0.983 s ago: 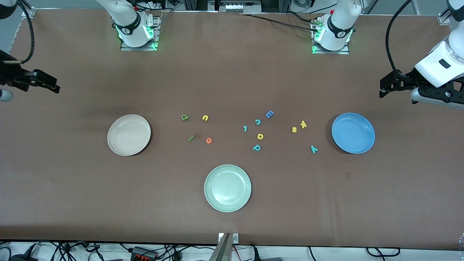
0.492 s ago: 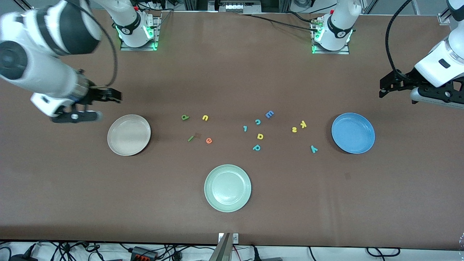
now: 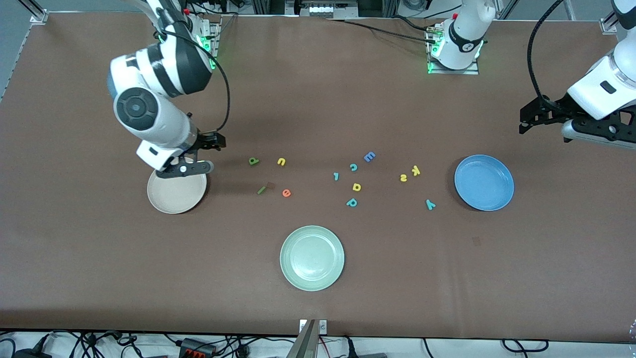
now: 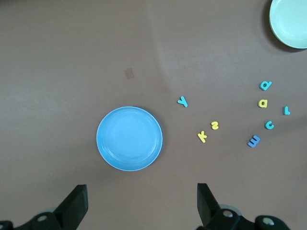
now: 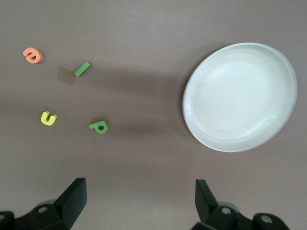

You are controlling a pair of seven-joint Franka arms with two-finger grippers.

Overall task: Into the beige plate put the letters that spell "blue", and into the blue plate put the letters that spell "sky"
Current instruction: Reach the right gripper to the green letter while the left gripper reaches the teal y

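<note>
The dark green b will be held lengthwise by my right gripper, which will close on the round part (image 3: 252, 161) (image 5: 101, 127) and the stem's end of the letter.
The dark green b (image 3: 253, 161), yellow u (image 3: 281, 161), green l (image 3: 261, 190) and orange e (image 3: 286, 193) lie loose beside the beige plate (image 3: 174, 200). Yellow s (image 3: 403, 177), yellow k (image 3: 415, 170) and teal y (image 3: 430, 204) lie beside the blue plate (image 3: 484, 182). My right gripper (image 3: 212, 141) hangs open and empty over the table by the beige plate (image 5: 240, 96), with the b (image 5: 99, 126) below it. My left gripper (image 3: 534, 117) waits open and empty above the table, near the blue plate (image 4: 129, 138).
A pale green plate (image 3: 312, 257) sits nearest the front camera. Between the two letter groups lie a blue E (image 3: 369, 156), teal c (image 3: 353, 167), small teal letter (image 3: 336, 176), yellow a (image 3: 356, 187) and teal p (image 3: 352, 202).
My right arm has swung in from its end of the table and now hangs by the beige plate. The left arm and the letters have not moved.
</note>
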